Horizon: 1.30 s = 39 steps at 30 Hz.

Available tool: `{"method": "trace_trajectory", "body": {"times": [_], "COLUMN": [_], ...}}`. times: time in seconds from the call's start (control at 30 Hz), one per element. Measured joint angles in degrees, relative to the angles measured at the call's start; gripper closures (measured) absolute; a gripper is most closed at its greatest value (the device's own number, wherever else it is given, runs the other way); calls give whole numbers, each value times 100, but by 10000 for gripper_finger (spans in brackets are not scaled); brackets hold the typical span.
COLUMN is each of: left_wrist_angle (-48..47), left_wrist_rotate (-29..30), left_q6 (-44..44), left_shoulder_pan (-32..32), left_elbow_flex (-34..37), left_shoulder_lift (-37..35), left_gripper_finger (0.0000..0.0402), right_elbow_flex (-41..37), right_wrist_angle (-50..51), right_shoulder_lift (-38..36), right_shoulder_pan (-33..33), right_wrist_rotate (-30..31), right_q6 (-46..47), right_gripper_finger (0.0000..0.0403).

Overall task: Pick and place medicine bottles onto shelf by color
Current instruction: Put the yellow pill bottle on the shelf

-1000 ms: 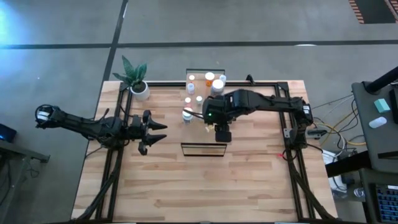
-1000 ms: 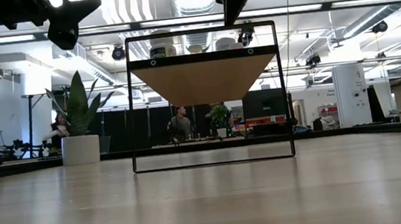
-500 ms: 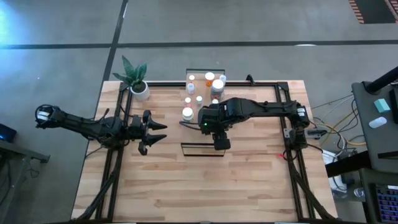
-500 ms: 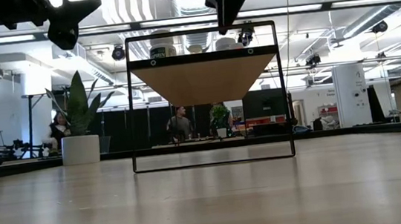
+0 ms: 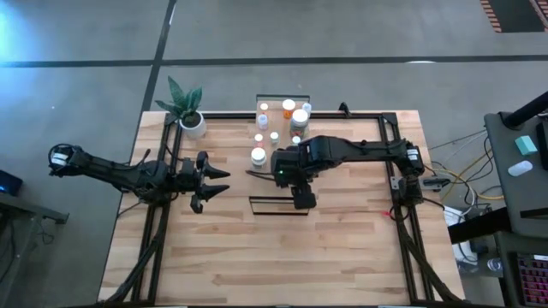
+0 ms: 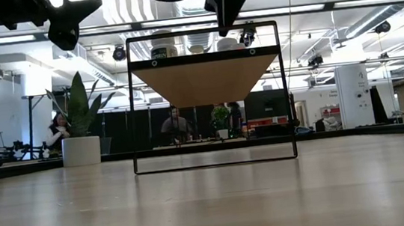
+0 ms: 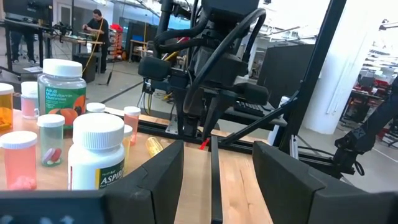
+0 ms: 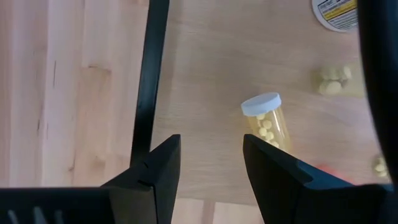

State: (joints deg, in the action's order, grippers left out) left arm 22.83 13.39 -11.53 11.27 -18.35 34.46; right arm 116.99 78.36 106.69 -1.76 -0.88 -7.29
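The yellow-pill bottle lies flat, crooked to my right fingers; I need to line up, grip it below the cap (image 8: 265, 118), tilt it upright.
The shelf (image 5: 279, 205) (image 6: 206, 81) stands mid-table, with a wood top and a black frame. Several medicine bottles (image 5: 258, 156) stand upright on its top, orange, white and clear; the left wrist view shows a gummies jar (image 7: 62, 93) and a white aspirin bottle (image 7: 96, 163). One clear bottle of yellow pills (image 8: 267, 121) (image 7: 153, 146) lies on its side on the shelf top. My right gripper (image 8: 208, 168) (image 5: 300, 197) hangs open above the shelf's near end, pointing down, just short of that fallen bottle. My left gripper (image 5: 221, 181) (image 7: 214, 180) waits open, left of the shelf.
A white pot with a green plant (image 5: 192, 122) stands at the table's far left corner. The shelf's black frame edge (image 8: 152, 81) runs beside my right fingers. Bare slatted tabletop (image 5: 274, 257) lies near the front edge. People show in the room beyond (image 6: 175, 125).
My right gripper has moved along the shelf toward the table's near edge and slightly left, staying open and pointing down. The bottles have not moved.
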Motion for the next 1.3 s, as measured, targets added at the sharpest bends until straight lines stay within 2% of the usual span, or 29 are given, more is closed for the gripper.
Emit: {"method": "trace_trajectory", "body": {"times": [0.37,0.53,0.63,0.77,0.83,0.93,1.17,1.3], "left_wrist_angle": [0,0,0,0,1,0,2,7], "left_wrist_rotate": [2,2,2,2,2,2,2,3], "left_q6": [-2,-2,-2,-2,-2,8,0,-2], "left_shoulder_pan": [0,0,0,0,0,0,0,0], "left_elbow_flex": [0,0,0,0,0,0,0,0], "left_shoulder_lift": [0,0,0,0,0,0,0,1], "left_gripper_finger": [226,226,226,226,226,226,226,226], "right_elbow_flex": [-7,-15,9,9,7,4,-7,-12], "right_wrist_angle": [-313,-590,-556,-232,-139,-117,-305,-336], "right_shoulder_lift": [0,0,0,-4,-4,-7,211,372], "right_shoulder_pan": [-65,-100,-90,-50,-36,-43,4,130], "right_wrist_rotate": [206,1351,1384,838,715,640,661,669], "right_q6": [116,-370,-474,-474,-552,-693,-794,-1097], "right_gripper_finger": [238,242,274,366,382,356,219,176]}}
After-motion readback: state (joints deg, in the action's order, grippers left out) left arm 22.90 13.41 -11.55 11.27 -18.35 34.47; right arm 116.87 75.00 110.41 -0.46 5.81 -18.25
